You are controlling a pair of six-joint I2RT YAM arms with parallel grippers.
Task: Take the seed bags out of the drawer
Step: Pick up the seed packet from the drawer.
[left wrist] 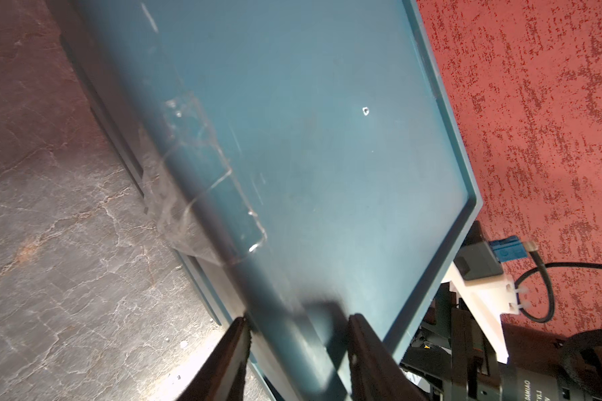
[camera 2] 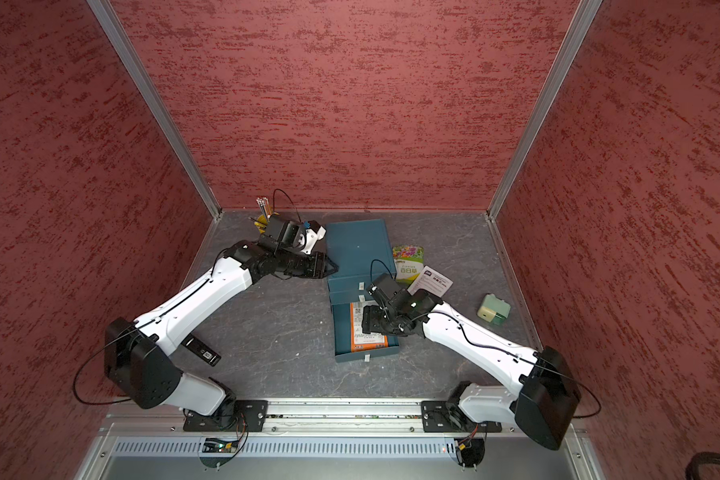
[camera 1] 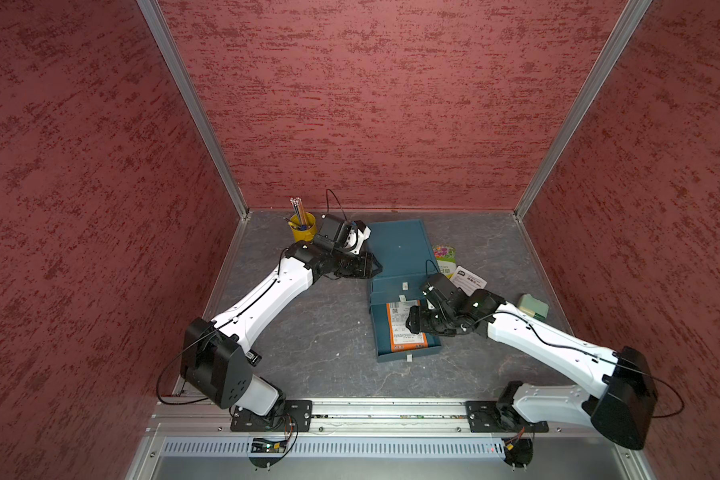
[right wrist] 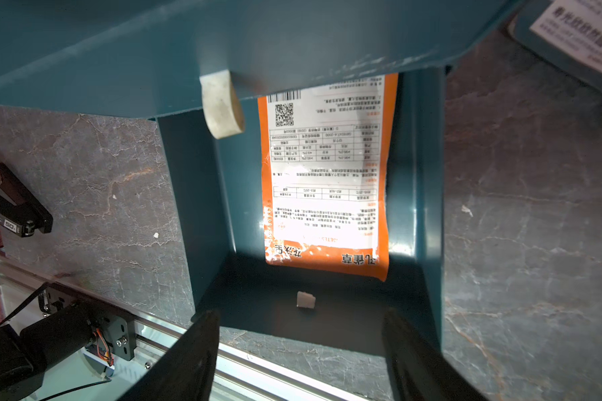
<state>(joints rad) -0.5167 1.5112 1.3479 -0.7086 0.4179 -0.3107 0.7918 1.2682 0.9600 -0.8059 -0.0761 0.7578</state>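
The orange-edged seed bag in the drawer has a front corner [camera 1: 419, 342] [right wrist: 359, 242] farther from my left gripper, and my right gripper should close on that corner.
The teal drawer [camera 1: 408, 356] [camera 2: 366, 356] is pulled out of its teal case [camera 1: 398, 249] [left wrist: 327, 139] toward the front. An orange-edged seed bag [camera 1: 400, 332] [camera 2: 364, 338] [right wrist: 327, 173] lies flat inside it, partly under the case's front. My right gripper [camera 1: 410, 322] [right wrist: 301, 333] hovers over that bag, open and empty. A green-white flower seed bag [camera 1: 444, 255] [camera 2: 408, 259] and a white seed bag [camera 1: 468, 279] [camera 2: 431, 282] lie on the table right of the case. My left gripper [camera 1: 377, 268] [left wrist: 299, 321] is shut on the case's left edge.
A yellow cup of pencils [camera 1: 303, 230] stands at the back left, behind my left wrist. A pale green block [camera 1: 533, 306] [camera 2: 493, 309] sits near the right wall. A small black object [camera 2: 202, 353] lies by my left arm. A metal rail [camera 1: 391, 409] runs along the front.
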